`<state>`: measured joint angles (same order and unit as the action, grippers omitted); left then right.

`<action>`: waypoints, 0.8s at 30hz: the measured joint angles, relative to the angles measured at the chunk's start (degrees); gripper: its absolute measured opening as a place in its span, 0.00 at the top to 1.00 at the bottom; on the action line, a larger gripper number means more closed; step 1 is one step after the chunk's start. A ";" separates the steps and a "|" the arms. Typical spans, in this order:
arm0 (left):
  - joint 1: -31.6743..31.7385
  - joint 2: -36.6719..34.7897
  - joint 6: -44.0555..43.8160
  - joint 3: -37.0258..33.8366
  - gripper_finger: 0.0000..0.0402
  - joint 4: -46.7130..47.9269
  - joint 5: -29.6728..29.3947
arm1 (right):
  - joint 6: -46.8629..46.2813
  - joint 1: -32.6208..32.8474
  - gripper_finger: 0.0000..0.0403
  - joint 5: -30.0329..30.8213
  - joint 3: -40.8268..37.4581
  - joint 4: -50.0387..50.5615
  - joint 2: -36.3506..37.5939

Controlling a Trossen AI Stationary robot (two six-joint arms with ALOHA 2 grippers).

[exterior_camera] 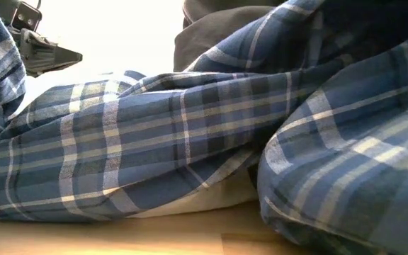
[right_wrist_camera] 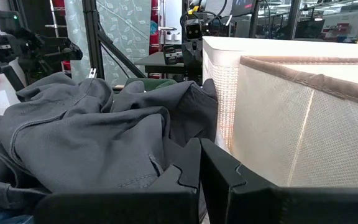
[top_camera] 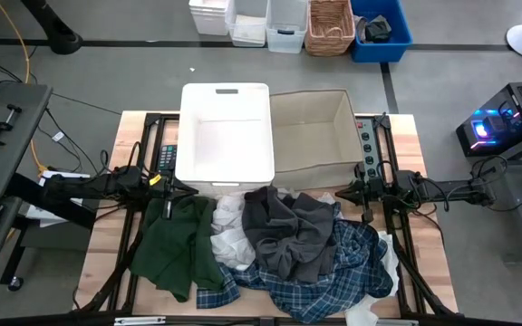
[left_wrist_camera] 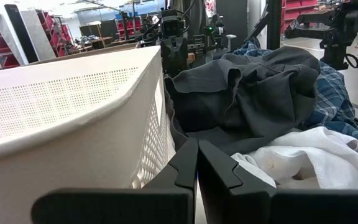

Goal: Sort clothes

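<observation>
Next, my left gripper will go to the dark green garment's middle (top_camera: 190, 245), close to the white pieces, and grab it there.
The clothes lie in a pile on the near half of the table. It holds a dark green garment (top_camera: 175, 246), a dark grey one (top_camera: 288, 231), a blue-and-white plaid shirt (top_camera: 338, 272) and white pieces (top_camera: 228, 231). My left gripper (top_camera: 191, 190) is shut and empty. It is level at the white basket's near wall, beside the pile's far left, and shows in the left wrist view (left_wrist_camera: 197, 168). My right gripper (top_camera: 338, 194) is shut and empty at the beige box's near corner, by the grey garment (right_wrist_camera: 92, 143). It shows in the right wrist view (right_wrist_camera: 200, 168).
The white plastic basket (top_camera: 225, 91) and the beige fabric box (top_camera: 343, 127) stand side by side on the table's far half. A power strip (top_camera: 365, 145) lies right of the box. In the low view the plaid shirt (exterior_camera: 190, 134) lies over a white piece (exterior_camera: 204, 202).
</observation>
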<state>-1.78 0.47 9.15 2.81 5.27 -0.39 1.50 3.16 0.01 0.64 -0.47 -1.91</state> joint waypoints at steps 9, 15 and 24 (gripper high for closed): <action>-0.04 0.01 2.75 0.00 1.00 -1.01 -0.49 | 0.00 0.00 1.00 0.00 0.02 0.02 0.02; -0.99 1.57 -26.11 -1.69 1.00 -32.91 1.85 | 0.00 0.02 1.00 -0.02 0.01 0.01 0.01; -10.30 18.56 -48.91 10.43 1.00 -43.89 6.33 | 0.00 0.00 1.00 0.00 0.02 0.00 0.02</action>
<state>-12.09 19.03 -39.77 13.23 -38.62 5.94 1.50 3.16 0.01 0.67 -0.47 -1.89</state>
